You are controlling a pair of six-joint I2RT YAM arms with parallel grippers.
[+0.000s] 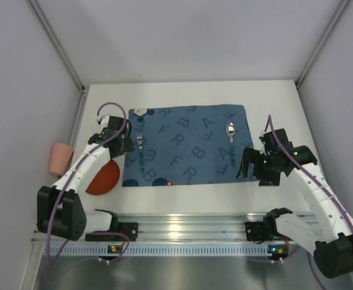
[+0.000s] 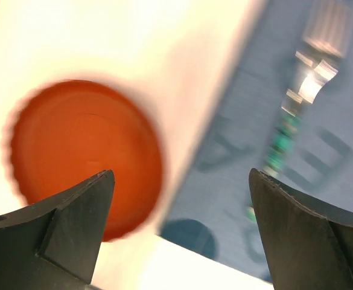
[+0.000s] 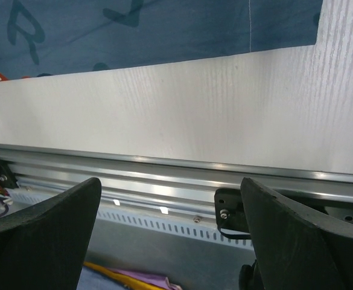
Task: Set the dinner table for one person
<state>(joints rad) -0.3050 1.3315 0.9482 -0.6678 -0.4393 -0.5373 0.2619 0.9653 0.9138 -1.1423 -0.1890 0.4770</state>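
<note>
My left gripper goes to the orange-red plate next and closes on the plate's rim (image 1: 118, 169) (image 2: 162, 161) facing the blue placemat.
The white dinner table (image 1: 182, 187) carries a blue letter-printed placemat (image 1: 188, 145). A fork with a green handle (image 1: 140, 151) lies on the mat's left side and a matching spoon (image 1: 230, 142) on its right side. An orange-red plate (image 1: 104, 178) lies on the table left of the mat, partly under my left arm. My left gripper (image 1: 124, 145) is open and empty, above the mat's left edge between the plate (image 2: 79, 151) and the fork (image 2: 297, 103). My right gripper (image 1: 250, 166) is open and empty, off the mat's right front corner, above bare table (image 3: 194, 109).
A pink cup (image 1: 60, 158) lies on its side at the far left, by the left wall. The ribbed aluminium rail (image 1: 182, 226) runs along the near edge and shows in the right wrist view (image 3: 164, 175). Grey walls close in the left, right and back.
</note>
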